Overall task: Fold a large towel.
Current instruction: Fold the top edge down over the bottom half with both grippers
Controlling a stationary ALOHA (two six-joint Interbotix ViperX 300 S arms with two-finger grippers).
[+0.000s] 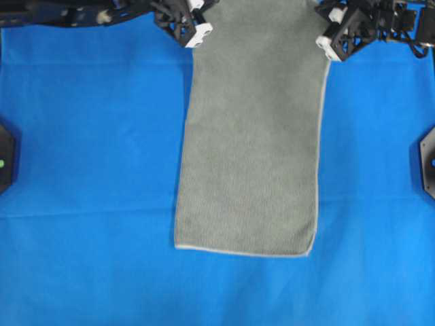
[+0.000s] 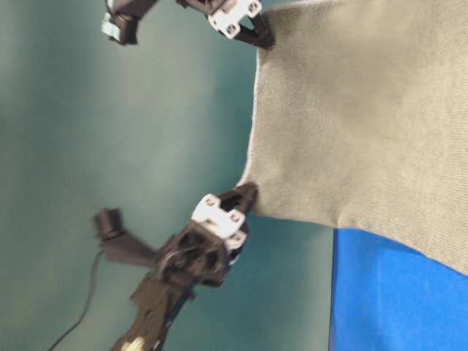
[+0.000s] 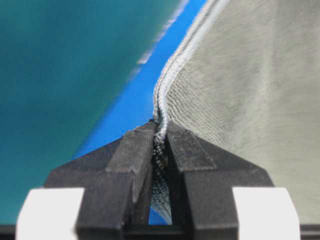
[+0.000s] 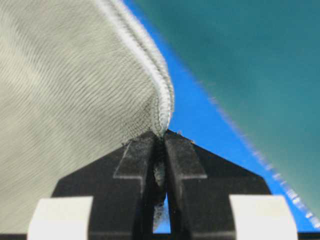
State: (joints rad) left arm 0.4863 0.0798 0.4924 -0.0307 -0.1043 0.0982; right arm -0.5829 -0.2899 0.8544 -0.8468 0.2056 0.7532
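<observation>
Next, my left gripper releases the towel's far corner on the towel's near corner (image 1: 177,241), to fold the cloth end to end.
The large towel (image 1: 251,149) is a grey-green terry strip with a pale stitched border, and its near end lies flat on the blue sheet (image 1: 88,136). Its far end is lifted by both grippers. My left gripper (image 1: 194,35) is shut on the towel's far left corner; in the left wrist view the jaws (image 3: 160,132) pinch the pale border of the cloth (image 3: 250,100). My right gripper (image 1: 328,46) is shut on the far right corner, and its jaws (image 4: 162,137) clamp the hem of the cloth (image 4: 65,90). The table-level view shows the towel (image 2: 365,110) stretched between the two grippers.
The blue sheet covers the whole table around the towel. Black fixtures sit at the left edge (image 1: 4,159) and the right edge (image 1: 428,159). The arms' black links run along the far edge.
</observation>
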